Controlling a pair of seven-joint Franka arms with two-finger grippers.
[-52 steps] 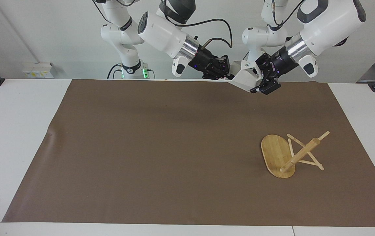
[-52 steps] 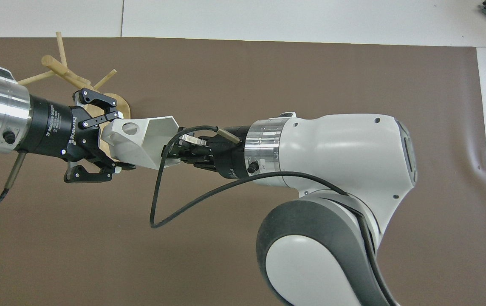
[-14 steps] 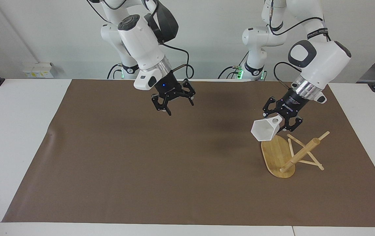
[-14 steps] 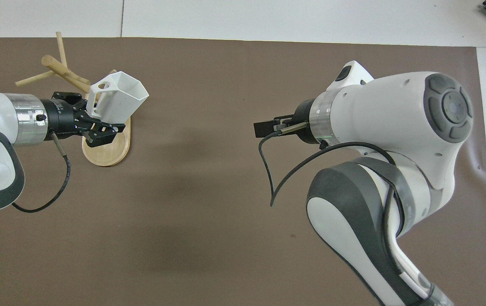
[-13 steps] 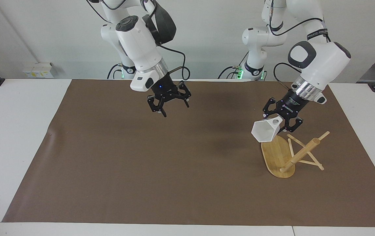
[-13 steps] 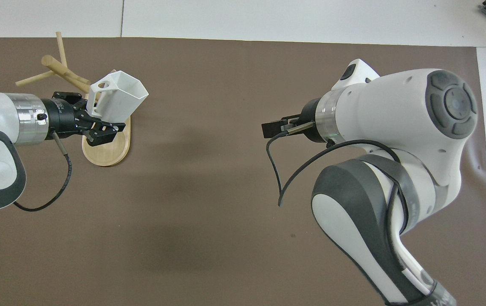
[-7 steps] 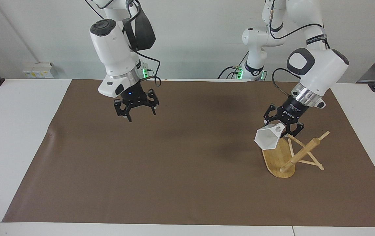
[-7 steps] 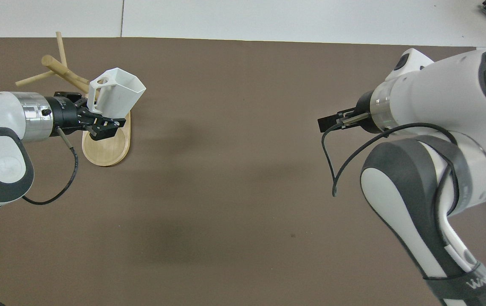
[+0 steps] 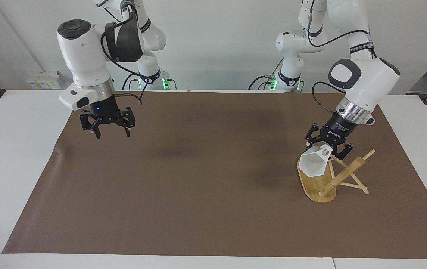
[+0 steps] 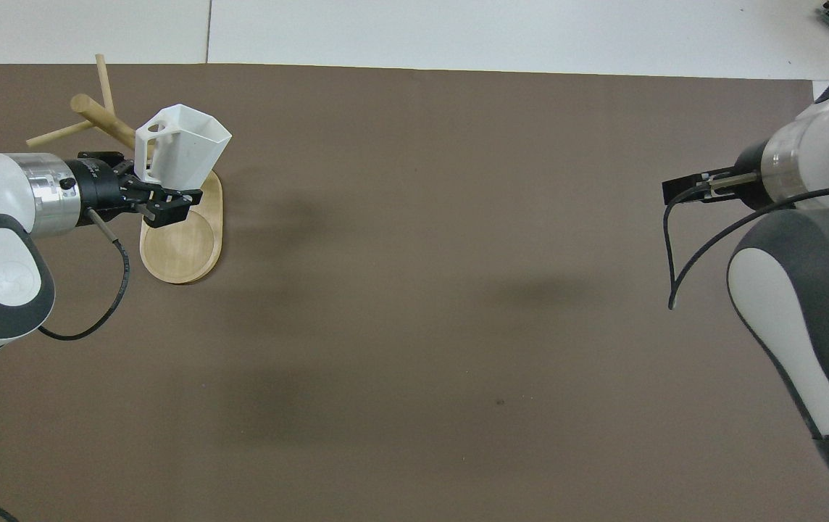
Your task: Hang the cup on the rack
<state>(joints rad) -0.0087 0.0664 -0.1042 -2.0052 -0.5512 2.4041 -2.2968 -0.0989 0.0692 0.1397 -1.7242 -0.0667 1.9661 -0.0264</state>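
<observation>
My left gripper is going to let go of the white cup with the cup's handle hanging on the thin peg (image 10: 160, 144) next to the thick post.
The white faceted cup (image 9: 313, 163) (image 10: 182, 156) hangs tilted, held by its pierced handle in my left gripper (image 9: 329, 151) (image 10: 145, 181), which is shut on it. It is low over the end of the rack's oval base nearer the robots, close beside a thin peg. Whether cup and rack touch cannot be told. The bamboo rack (image 9: 342, 175) (image 10: 103, 116) stands toward the left arm's end of the table, and its thick post slants up and away from the base. My right gripper (image 9: 112, 133) (image 10: 679, 192) hangs open and empty above the mat toward the right arm's end.
A brown mat (image 9: 198, 186) (image 10: 414, 326) covers most of the white table (image 9: 12, 149). Nothing else lies on it.
My left gripper has lowered the cup closer to the rack's base and pegs. The right arm has swung away toward its own end of the table, gripper now open.
</observation>
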